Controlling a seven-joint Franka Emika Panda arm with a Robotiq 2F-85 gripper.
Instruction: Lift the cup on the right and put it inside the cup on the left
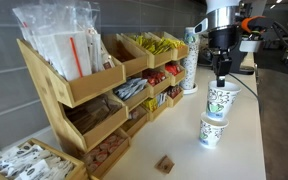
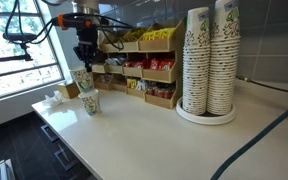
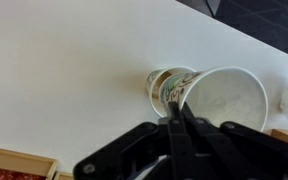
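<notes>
My gripper is holding a cup over the white table near the small brown packet. It will let go of the cup at the opening of the standing cup (image 1: 213, 126) (image 3: 168, 92), and the cup will drop inside.
Two patterned white paper cups show in all views. My gripper (image 1: 221, 72) (image 2: 84, 62) (image 3: 181, 112) is shut on the rim of one cup (image 1: 220, 101) (image 2: 82, 80) (image 3: 232, 98) and holds it upright above the white table. The other cup (image 1: 211, 131) (image 2: 90, 103) (image 3: 167, 84) stands on the table, lower than the held cup and just under it. In the wrist view the held cup's open mouth partly overlaps the standing cup.
Wooden snack racks (image 1: 94, 85) (image 2: 144, 68) line the wall side of the table. Tall stacks of paper cups (image 2: 209, 60) (image 1: 190, 60) stand on the counter. A small brown packet (image 1: 165, 164) lies near the front. The table edge (image 1: 259, 120) is close to the cups.
</notes>
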